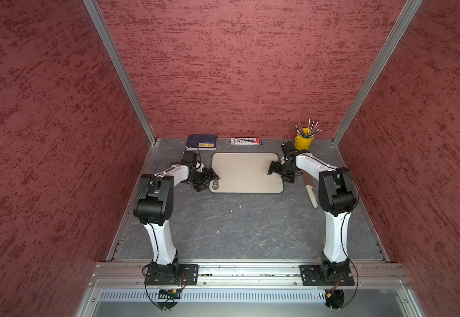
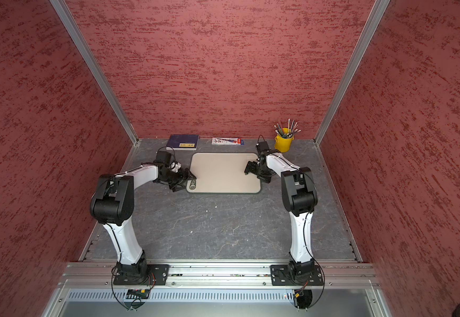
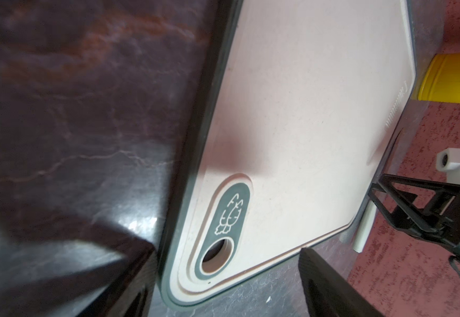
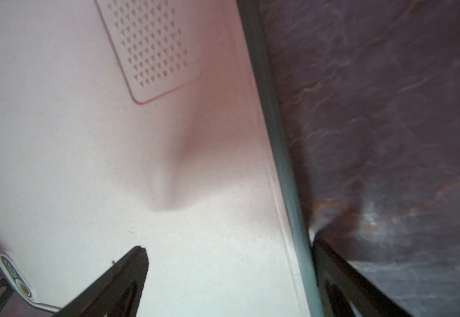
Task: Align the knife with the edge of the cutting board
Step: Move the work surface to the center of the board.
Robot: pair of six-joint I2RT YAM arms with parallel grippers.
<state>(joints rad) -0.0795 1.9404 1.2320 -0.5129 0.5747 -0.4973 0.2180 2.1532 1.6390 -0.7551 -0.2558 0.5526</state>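
Note:
The knife is next for my right gripper, which should go to it and close on the cream handle's part (image 1: 309, 190) near the blade.
The beige cutting board (image 1: 246, 173) lies flat toward the back of the table, its oval hole (image 3: 216, 258) at the near left corner. The knife (image 1: 311, 196) lies on the table to the right of the board's right edge, apart from it. Its cream handle points forward and its blade is mostly hidden behind my right arm. In the left wrist view the handle (image 3: 364, 227) shows past the board's far edge. My left gripper (image 1: 208, 181) (image 3: 229, 274) is open astride the hole corner. My right gripper (image 1: 279, 174) (image 4: 229, 260) is open astride the right edge, holding nothing.
A yellow cup of pencils (image 1: 303, 141) stands at the back right, close behind my right wrist. A dark blue book (image 1: 202, 142) and a flat printed packet (image 1: 246, 141) lie along the back wall. Red walls close in three sides.

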